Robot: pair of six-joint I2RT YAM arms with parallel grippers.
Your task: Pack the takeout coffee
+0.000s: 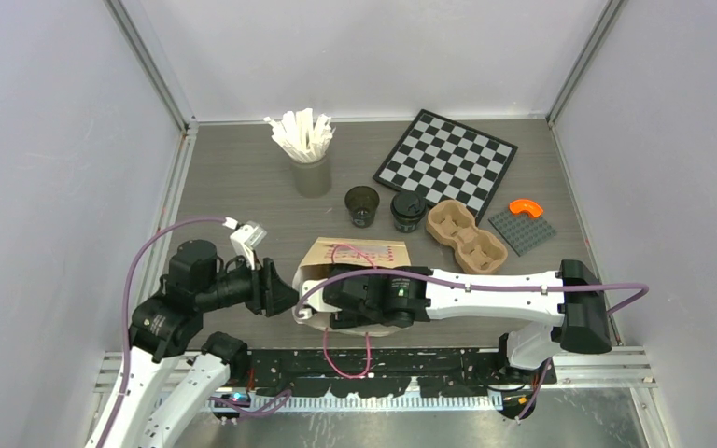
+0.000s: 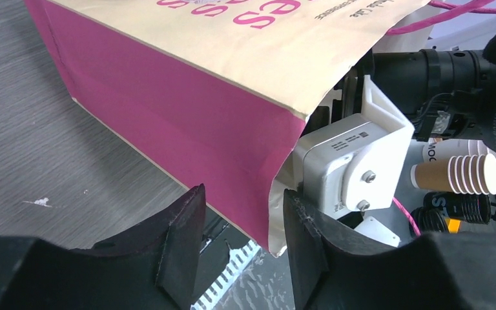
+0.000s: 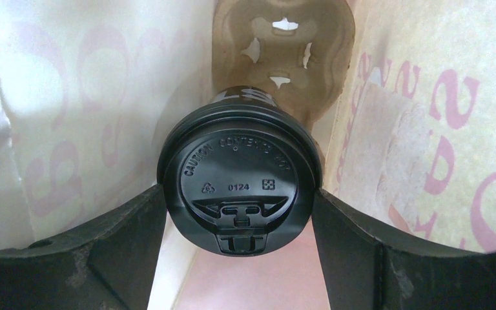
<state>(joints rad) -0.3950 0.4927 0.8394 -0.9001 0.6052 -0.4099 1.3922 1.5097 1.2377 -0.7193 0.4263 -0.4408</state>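
Next, I pinch the pink side's corner [image 2: 257, 223] with my left gripper and hold the bag still, because the bag's opening sits loose and crooked around my right gripper.
A black lidded coffee cup [image 3: 237, 177] sits between my right gripper's [image 3: 239, 216] fingers, which press on both sides of its lid, inside the cream and pink paper bag [image 1: 359, 257]. A brown pulp carrier [image 3: 281, 51] lies behind the cup at the bag's far end. My left gripper [image 2: 242, 252] is open, and its jaws straddle the corner of the bag's mouth [image 2: 278, 219]. It also shows in the top view [image 1: 288, 297] left of the bag. Another lidded black cup [image 1: 408, 212] and a lidless black cup [image 1: 362, 205] stand behind the bag.
A second pulp carrier [image 1: 467, 236] lies right of the cups. A grey cup of white stirrers [image 1: 310, 154] stands at the back, a chessboard [image 1: 446, 159] at the back right, and a grey studded plate [image 1: 521, 227] with an orange piece at the right.
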